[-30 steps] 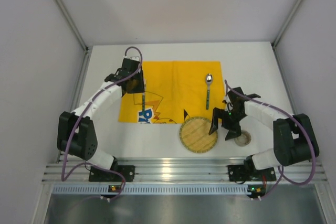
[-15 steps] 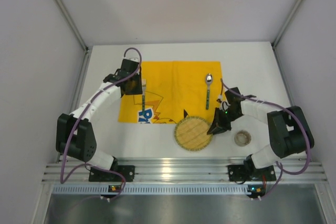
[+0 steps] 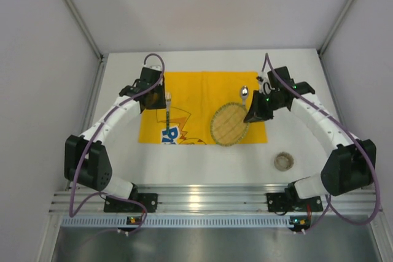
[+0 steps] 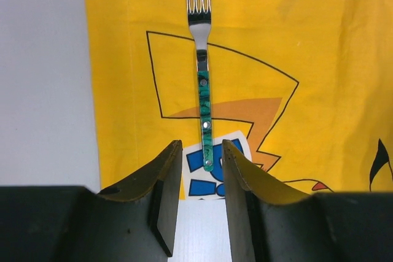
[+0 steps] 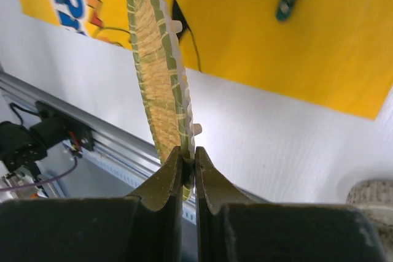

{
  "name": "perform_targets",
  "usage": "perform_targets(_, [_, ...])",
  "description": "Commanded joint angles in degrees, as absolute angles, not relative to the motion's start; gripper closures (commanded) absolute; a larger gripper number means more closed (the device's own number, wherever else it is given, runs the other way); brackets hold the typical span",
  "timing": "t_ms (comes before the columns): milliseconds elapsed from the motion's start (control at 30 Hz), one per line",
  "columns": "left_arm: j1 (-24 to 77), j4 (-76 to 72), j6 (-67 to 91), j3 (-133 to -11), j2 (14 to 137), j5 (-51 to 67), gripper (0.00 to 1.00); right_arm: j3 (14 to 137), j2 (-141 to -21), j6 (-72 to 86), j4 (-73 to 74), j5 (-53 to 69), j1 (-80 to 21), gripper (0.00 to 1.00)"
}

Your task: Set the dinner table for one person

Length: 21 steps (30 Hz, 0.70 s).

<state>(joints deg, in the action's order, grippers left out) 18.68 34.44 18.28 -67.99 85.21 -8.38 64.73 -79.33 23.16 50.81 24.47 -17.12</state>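
The right gripper should release the plate on the yellow mat (image 3: 205, 111) between fork and spoon.
On the white dinner table (image 3: 295, 84) lies a yellow printed mat (image 3: 196, 93). A fork (image 3: 167, 110) with a green handle (image 4: 205, 108) rests along the mat's left side. My left gripper (image 3: 156, 99) hovers over its handle end, open (image 4: 201, 146), with nothing gripped. My right gripper (image 3: 250, 115) is shut (image 5: 188, 159) on the rim of a round woven yellow-green plate (image 3: 228, 123), which hangs tilted (image 5: 153, 59) over the mat's right part. The plate covers most of the handle of a spoon (image 3: 244, 92).
A small round beige cup (image 3: 283, 161) stands on the bare table at the near right (image 5: 371, 204). Grey walls close in both sides and the back. A metal rail (image 3: 202, 200) runs along the near edge.
My right gripper shut on the woven plate and carried it from the near table up and back over the mat, beside the spoon. The left gripper barely moved.
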Motion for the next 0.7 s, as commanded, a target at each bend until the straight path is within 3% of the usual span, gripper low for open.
perform_targets(0, [18.5, 33.8, 18.2, -72.5, 85.2, -8.0, 0.62, 74.9, -84.4, 24.5, 50.8, 28.1, -17.4, 1.00])
perform_targets(500, [18.5, 36.5, 17.4, -75.5, 83.9, -9.9, 0.62, 104.9, -115.8, 30.6, 42.2, 39.6, -19.9, 1.00])
perform_targets(667, [18.5, 36.7, 17.4, -74.0, 82.7, -11.2, 0.62, 107.1, -121.8, 31.1, 41.0, 40.0, -20.5, 1.00])
